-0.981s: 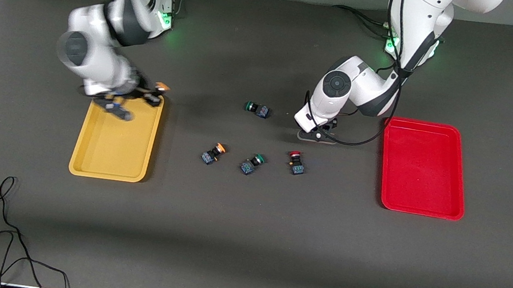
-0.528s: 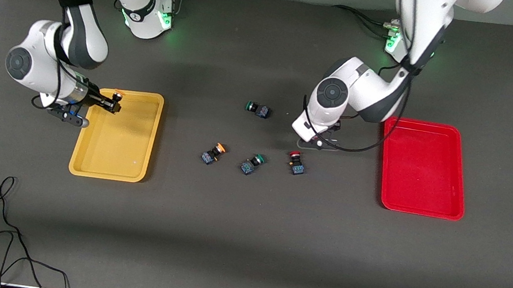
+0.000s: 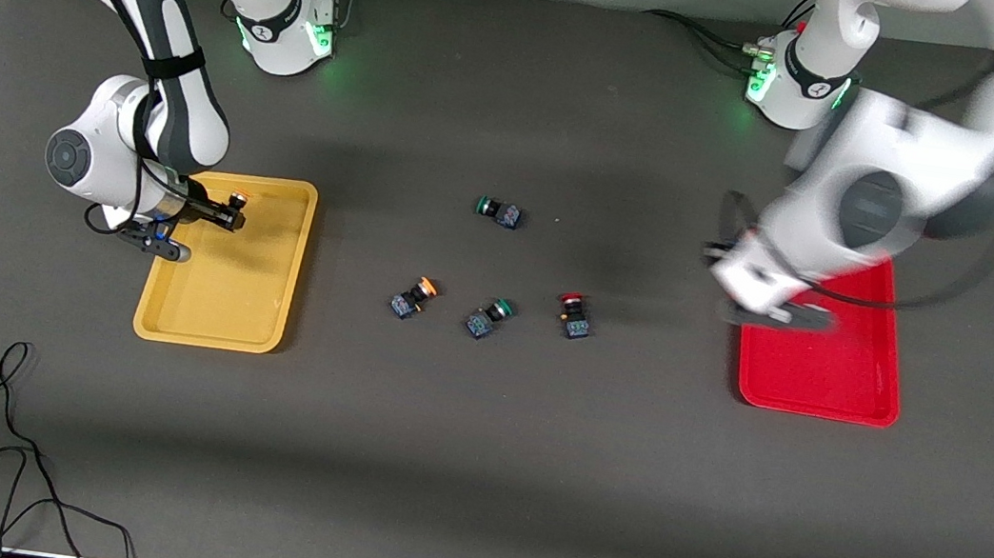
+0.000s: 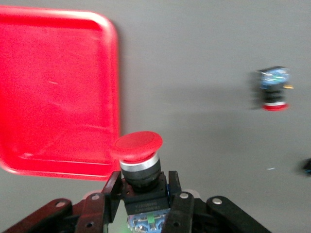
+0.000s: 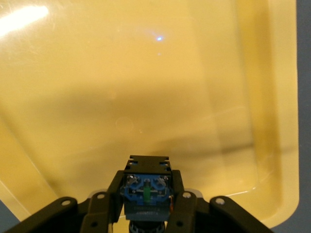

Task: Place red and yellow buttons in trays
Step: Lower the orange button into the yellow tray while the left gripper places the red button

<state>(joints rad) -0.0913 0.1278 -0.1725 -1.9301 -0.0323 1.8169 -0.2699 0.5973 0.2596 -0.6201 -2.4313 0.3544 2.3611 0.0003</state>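
Note:
Next, my left gripper lets go of the red button inside the red tray, nearer the tray's rim (image 3: 787,340) (image 4: 69,88) toward the middle of the table.
My right gripper (image 3: 229,211) hangs over the yellow tray (image 3: 216,300) near the corner closest to the right arm's base, shut on an orange-yellow button (image 3: 239,198). The right wrist view shows that button's blue underside (image 5: 147,191) between the fingers, with the tray floor (image 5: 121,87) below. My left gripper (image 3: 776,314) is blurred over the rim of the red tray (image 3: 829,380), on the side toward the table's middle. It is shut on a red button (image 4: 137,148). On the table lie a second orange-yellow button (image 3: 414,297) and a second red button (image 3: 575,316).
Two green-capped switches lie among the buttons, one (image 3: 488,317) between the loose orange-yellow and red ones, the other (image 3: 498,212) farther from the front camera. A black cable (image 3: 5,445) coils near the table's front edge at the right arm's end.
The left arm has swung from the table's middle to the red tray with the red button. The right gripper has settled over the yellow tray with its button.

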